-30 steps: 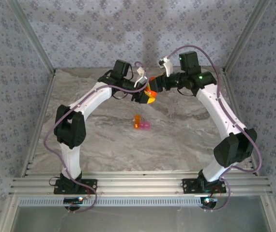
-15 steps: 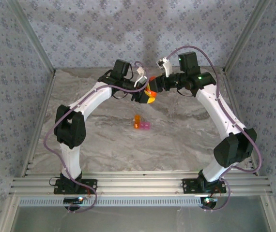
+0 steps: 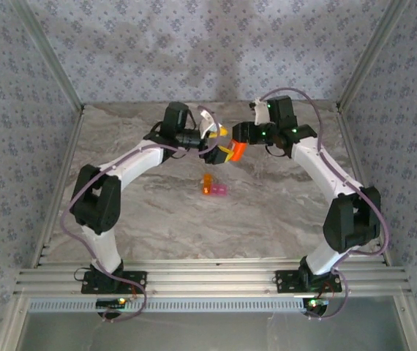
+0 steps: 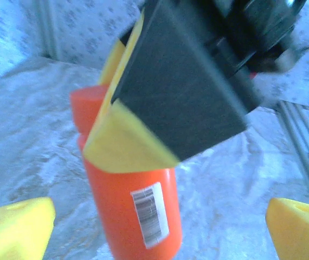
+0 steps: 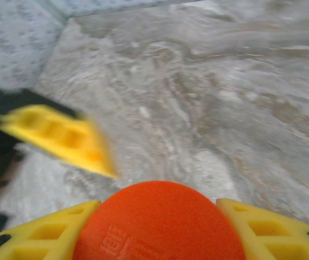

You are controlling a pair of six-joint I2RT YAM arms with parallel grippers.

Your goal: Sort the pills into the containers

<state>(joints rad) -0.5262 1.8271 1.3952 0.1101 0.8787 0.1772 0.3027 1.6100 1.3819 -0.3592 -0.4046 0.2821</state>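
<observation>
My right gripper has the orange-red bottle to place, now held above and behind the containers. It will put the bottle down on the bare marble [image 3: 255, 172] to the right of the pink container and slightly beyond it.
The containers [image 3: 214, 189], a tiny orange and pink pair, lie on the marble table [image 3: 157, 219] at its middle. Above and behind them my right gripper [image 3: 239, 132] is shut on an orange-red bottle [image 3: 238, 151]. In the right wrist view the bottle's round end [image 5: 160, 227] sits between my yellow fingers [image 5: 46, 233]. My left gripper [image 3: 213, 146] is open just left of the bottle. In the left wrist view its fingertips [image 4: 16, 227] stand wide apart on either side of the labelled bottle [image 4: 127, 216], not touching it. The pills are out of view.
Patterned walls and metal frame posts [image 3: 47, 66] close in the table on three sides. An aluminium rail [image 3: 208, 281] with both arm bases runs along the near edge. Bare marble lies around the containers.
My left gripper has opened and let go of the bottle, which stays in the right gripper. Both grippers have shifted a little toward the table's middle.
</observation>
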